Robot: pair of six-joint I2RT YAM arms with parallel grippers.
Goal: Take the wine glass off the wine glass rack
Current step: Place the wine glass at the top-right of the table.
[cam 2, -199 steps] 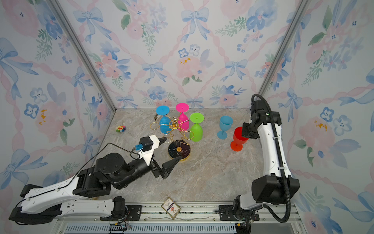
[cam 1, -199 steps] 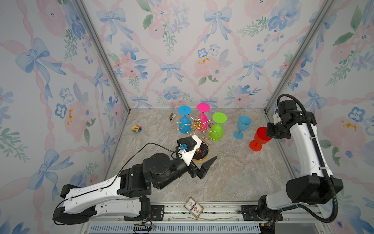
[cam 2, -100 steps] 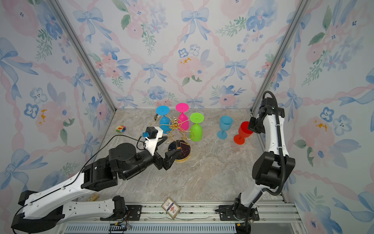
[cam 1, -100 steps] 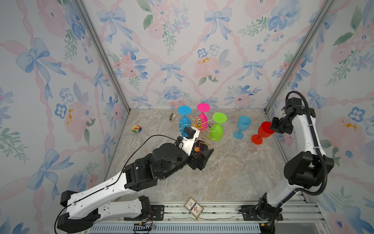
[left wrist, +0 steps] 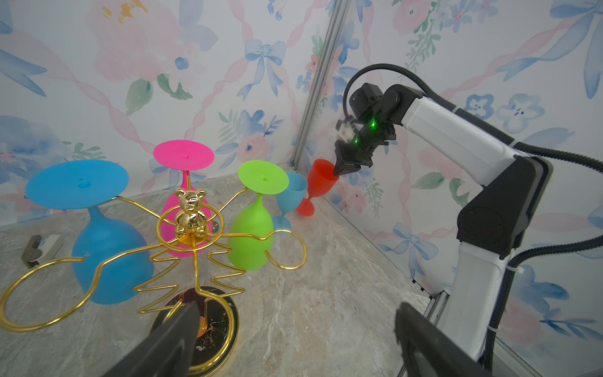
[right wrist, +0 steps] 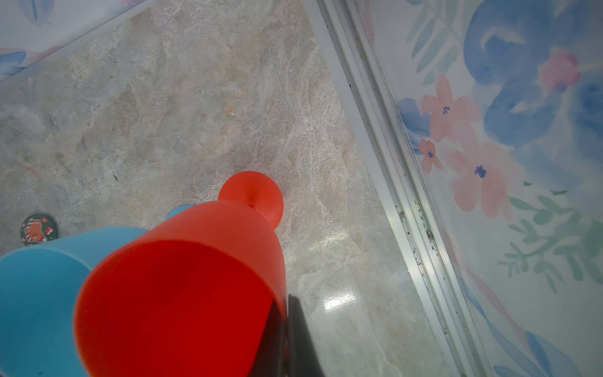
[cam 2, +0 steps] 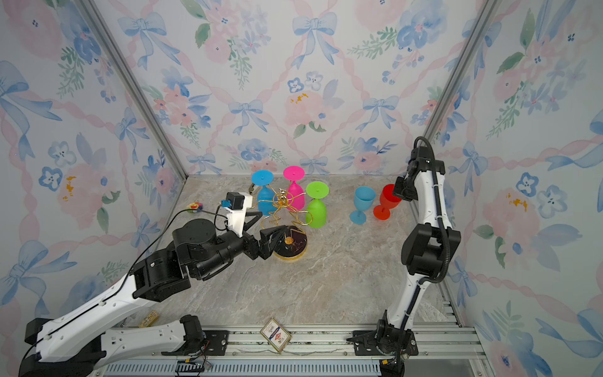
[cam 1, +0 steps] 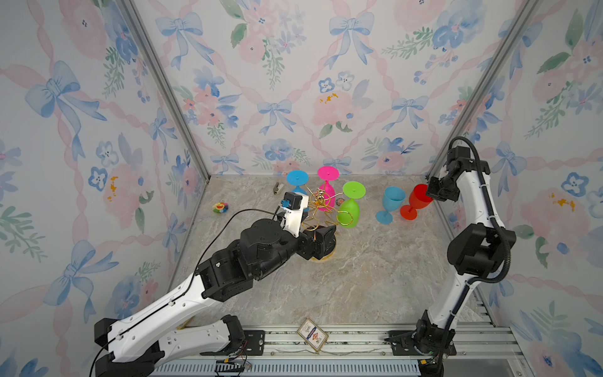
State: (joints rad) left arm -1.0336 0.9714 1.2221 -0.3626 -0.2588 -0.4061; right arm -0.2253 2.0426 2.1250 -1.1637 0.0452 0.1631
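Observation:
Next, my right gripper sets the red glass upright on the table [cam 1: 407, 220] [right wrist: 263, 212] between the light blue glass and the wall bar.
The wine glass rack [cam 1: 321, 199] [cam 2: 283, 197] [left wrist: 191, 212] stands mid-table on its black base [cam 2: 295, 248]. A blue wine glass [cam 1: 297, 179] [left wrist: 107, 254], a pink one [cam 1: 327, 173] [left wrist: 183, 155] and a green one [cam 1: 349, 212] [left wrist: 249, 238] hang upside down from its arms. My left gripper [cam 2: 266, 225] [left wrist: 295, 308] is open and empty, high up by the rack. My right gripper [cam 1: 432, 196] [left wrist: 337, 171] [right wrist: 285, 300] is shut on the rim of a tilted red glass [cam 1: 419, 200] [right wrist: 182, 293], whose foot is down at the table.
A light blue glass [cam 1: 393, 199] [right wrist: 36, 293] stands upright right beside the red one. The right wall's rail [right wrist: 391, 163] runs close by. A grey clip-like item [cam 1: 277, 188], a colourful toy [cam 1: 220, 207], a round badge [right wrist: 38, 228] and a card [cam 1: 312, 335] lie about.
My left arm has reached forward, bringing its open gripper up to the rack. My right arm has swung round at the back right, still pinching the red glass.

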